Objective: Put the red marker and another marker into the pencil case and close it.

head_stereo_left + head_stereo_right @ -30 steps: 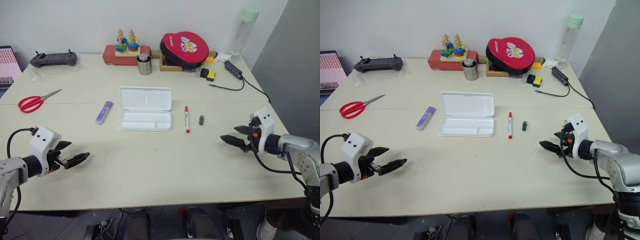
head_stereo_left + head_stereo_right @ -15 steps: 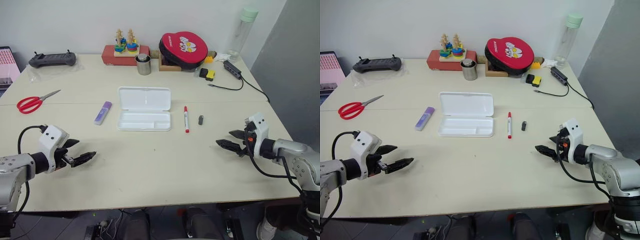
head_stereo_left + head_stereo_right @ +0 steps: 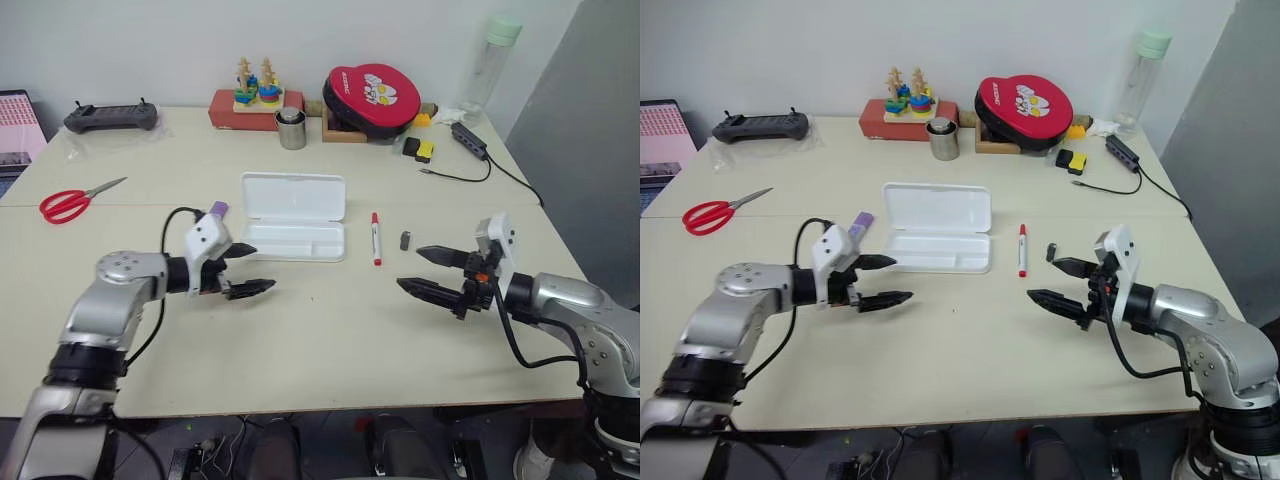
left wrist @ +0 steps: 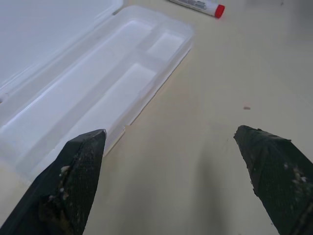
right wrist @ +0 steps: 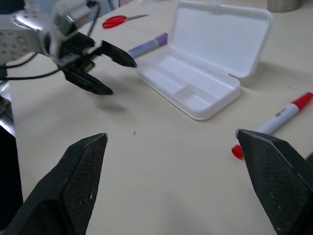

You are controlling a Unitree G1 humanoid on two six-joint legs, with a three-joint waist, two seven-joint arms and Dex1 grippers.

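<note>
The robot's right gripper should next move to the near end of the red marker's body (image 3: pixel 377 255) (image 5: pixel 263 129), opposite its cap, and close there.
The white pencil case (image 3: pixel 292 215) lies open at mid-table, lid back, its divided tray (image 4: pixel 98 93) bare. The red marker (image 3: pixel 375 238) lies just right of it, cap toward the far side. Left of the case lies the lavender marker (image 3: pixel 861 222), partly behind my left hand. My left gripper (image 3: pixel 255 270) hovers open and holding nothing by the case's front left corner, pointing right. My right gripper (image 3: pixel 412 268) hangs open and holding nothing, right of and nearer than the red marker (image 5: pixel 274 122), pointing left.
A small dark grey cap (image 3: pixel 405 240) lies right of the red marker. Red scissors (image 3: pixel 70 202) are at the far left. Along the back stand a controller (image 3: pixel 110 117), a stacking toy (image 3: pixel 253 100), a metal cup (image 3: pixel 291 130), a red pouch (image 3: pixel 372 98), a bottle (image 3: pixel 490 65) and a cable hub (image 3: pixel 468 140).
My left gripper swung right and forward from the table's near left edge to the case's front corner. My right gripper moved left and rose toward the red marker. Both stayed open.
</note>
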